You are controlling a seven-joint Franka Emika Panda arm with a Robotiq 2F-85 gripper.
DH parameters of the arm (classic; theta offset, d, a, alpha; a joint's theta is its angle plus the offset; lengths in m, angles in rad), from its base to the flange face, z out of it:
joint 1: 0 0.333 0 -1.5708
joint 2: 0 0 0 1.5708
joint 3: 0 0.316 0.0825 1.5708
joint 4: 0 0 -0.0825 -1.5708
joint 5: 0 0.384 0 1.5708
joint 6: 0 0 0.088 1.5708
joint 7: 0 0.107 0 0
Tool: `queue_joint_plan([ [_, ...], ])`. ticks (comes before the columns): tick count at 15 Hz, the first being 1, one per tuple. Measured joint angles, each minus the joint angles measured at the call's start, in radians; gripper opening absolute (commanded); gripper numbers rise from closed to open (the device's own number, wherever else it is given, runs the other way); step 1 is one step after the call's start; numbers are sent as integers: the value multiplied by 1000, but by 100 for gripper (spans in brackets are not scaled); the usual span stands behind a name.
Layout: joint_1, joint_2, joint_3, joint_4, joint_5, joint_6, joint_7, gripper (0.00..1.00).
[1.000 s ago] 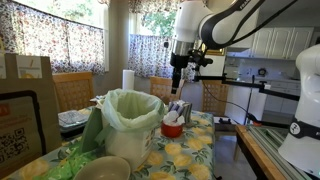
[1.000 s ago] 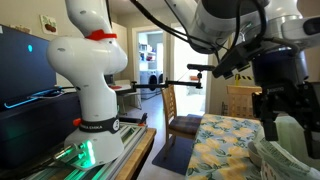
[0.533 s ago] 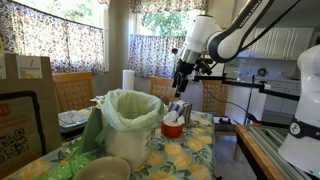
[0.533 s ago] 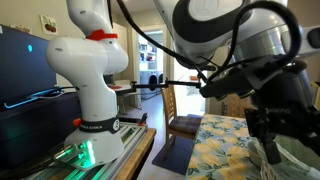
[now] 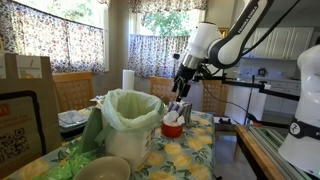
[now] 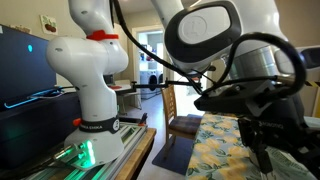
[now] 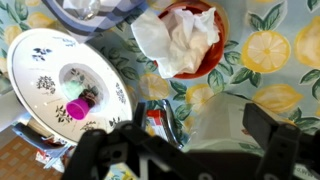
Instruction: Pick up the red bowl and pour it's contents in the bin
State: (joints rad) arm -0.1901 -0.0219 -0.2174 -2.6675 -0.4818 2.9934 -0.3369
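The crumpled white paper hangs over the red bowl's rim beside the plate, and next I should close my gripper on its loose edge (image 5: pixel 173 117) (image 7: pixel 171 68).
The red bowl (image 5: pixel 172 129) stands on the lemon-print tablecloth just beside the bin (image 5: pixel 128 118), a white bucket with a pale green bag folded over its rim. In the wrist view the red bowl (image 7: pixel 221 42) sits at the top, filled with crumpled white paper (image 7: pixel 180 38). My gripper (image 5: pixel 179 97) hangs tilted above the bowl, apart from it. In the wrist view its dark fingers (image 7: pixel 185 145) are spread wide with nothing between them. In an exterior view my arm (image 6: pixel 240 90) fills much of the frame and hides the bowl and part of the bin.
A white patterned plate (image 7: pixel 60 75) with small pink and green items lies near the red bowl. A shiny packet (image 7: pixel 160 112) lies under the gripper. A grey-beige bowl (image 5: pixel 103 168), a brown paper bag (image 5: pixel 25 100) and wooden chairs (image 5: pixel 72 92) surround the bin.
My arm has swung and tilted, and the gripper has come down a little toward the red bowl. The bowl and bin have not moved.
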Motion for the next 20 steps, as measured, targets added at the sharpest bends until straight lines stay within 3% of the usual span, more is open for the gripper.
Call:
queue_joint_plan([
  [3, 15, 44, 5, 2, 208, -23, -136, 100],
  [7, 5, 123, 74, 42, 497, -34, -385, 100],
  [9, -10, 157, 75, 89, 518, -70, -427, 100],
  [14, -61, 228, 31, 189, 437, -183, -419, 100],
  [20, -83, 321, 29, 272, 412, -173, -419, 100],
])
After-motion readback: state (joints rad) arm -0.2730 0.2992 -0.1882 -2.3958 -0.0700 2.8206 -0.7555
